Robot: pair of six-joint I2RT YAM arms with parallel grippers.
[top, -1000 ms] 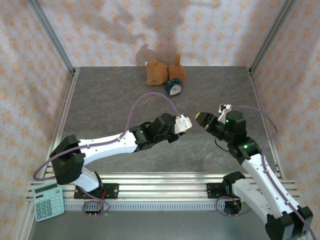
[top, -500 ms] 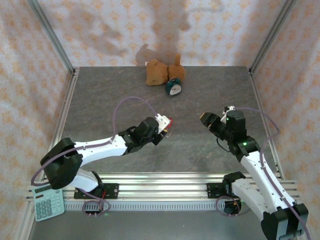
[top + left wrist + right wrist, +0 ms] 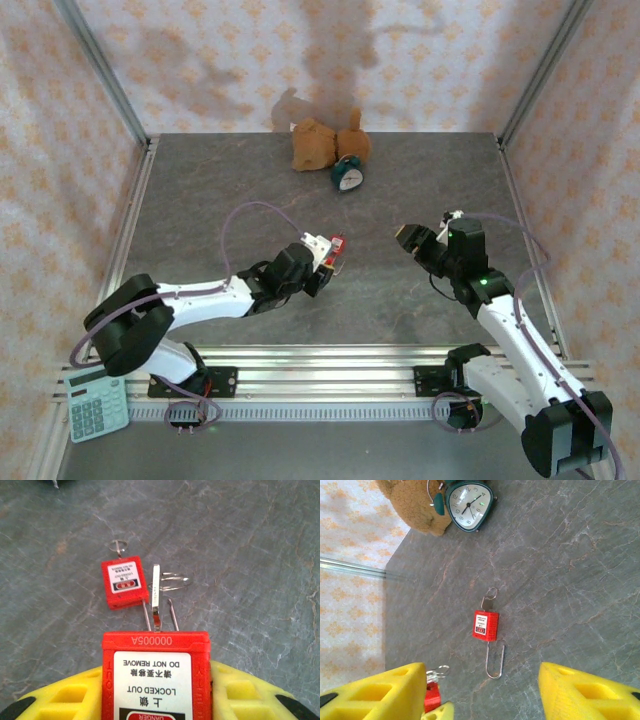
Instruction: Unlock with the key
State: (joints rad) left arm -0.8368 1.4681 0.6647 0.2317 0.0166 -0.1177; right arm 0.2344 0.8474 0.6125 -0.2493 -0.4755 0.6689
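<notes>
Next, my left gripper sets down and releases the red padlock on the grey table (image 3: 306, 273), close beside the shackle of the second red padlock. The held padlock is now low over the table.
My left gripper (image 3: 156, 680) is shut on a red padlock (image 3: 155, 675), held low over the table between its yellow fingers (image 3: 60, 700). A thin metal key (image 3: 156, 592) with a wire ring (image 3: 170, 580) sticks out of that padlock's far end. Just beyond it a second red padlock (image 3: 124, 582) lies flat on the table, with its own small key ring (image 3: 118, 545) at the far end and its shackle pointing back at me. In the right wrist view this lying padlock (image 3: 485, 625) is ahead of my right gripper (image 3: 485, 700), which is open, with nothing between its fingers. From above, my left gripper (image 3: 322, 265) is left of my right gripper (image 3: 408, 237).
A brown stuffed toy (image 3: 320, 145) and a small teal alarm clock (image 3: 347, 175) stand at the back middle of the grey table. A calculator (image 3: 97, 405) lies off the near left corner. Patterned walls with metal posts close in three sides.
My left arm has drawn back to the left and nearer with its padlock, uncovering the padlock lying on the table. The right gripper has barely shifted.
</notes>
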